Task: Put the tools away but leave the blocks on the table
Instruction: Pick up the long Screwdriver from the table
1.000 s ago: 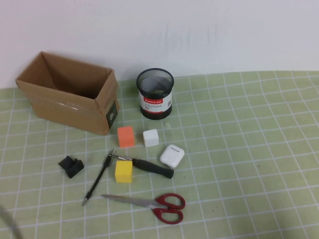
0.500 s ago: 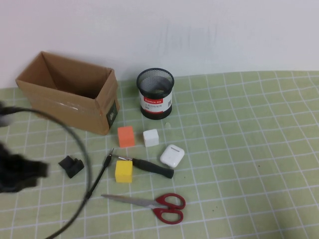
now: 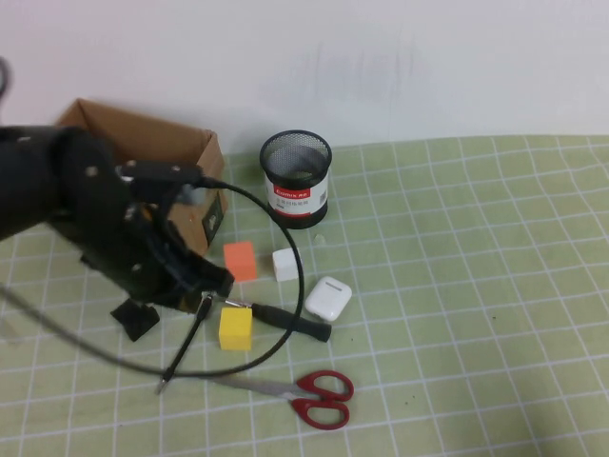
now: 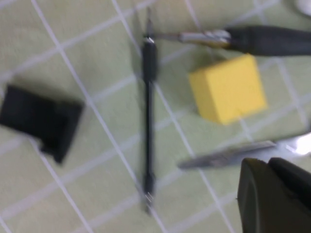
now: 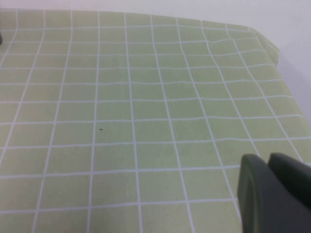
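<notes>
My left gripper is to take hold next of the pen-like driver by its thick black end (image 3: 199, 317) (image 4: 149, 59), close to the tip of the black-handled screwdriver.
The red-handled scissors (image 3: 306, 392) lie nearest the front, and their blade (image 4: 228, 154) shows in the left wrist view. The black-handled screwdriver (image 3: 290, 321) (image 4: 252, 39) lies behind the yellow block (image 3: 235, 327) (image 4: 227, 89). The thin pen-like driver (image 3: 186, 347) (image 4: 148, 116) lies left of that block. The orange block (image 3: 241, 260) and white block (image 3: 287, 264) sit further back. My left gripper (image 3: 209, 283) (image 4: 269, 165) hovers above the pen-like driver, shut and empty. My right gripper (image 5: 269, 162) is shut, over bare cloth, and out of the high view.
A cardboard box (image 3: 181, 152) stands at the back left, partly hidden by my left arm. A black mesh cup (image 3: 297, 178) stands beside it. A black bracket (image 3: 135, 319) (image 4: 41, 121) lies at the left. A white earbud case (image 3: 327, 297) lies right of the screwdriver.
My left arm has swung in from the left edge and now reaches over the box front to above the pen-like driver. The objects have not moved.
</notes>
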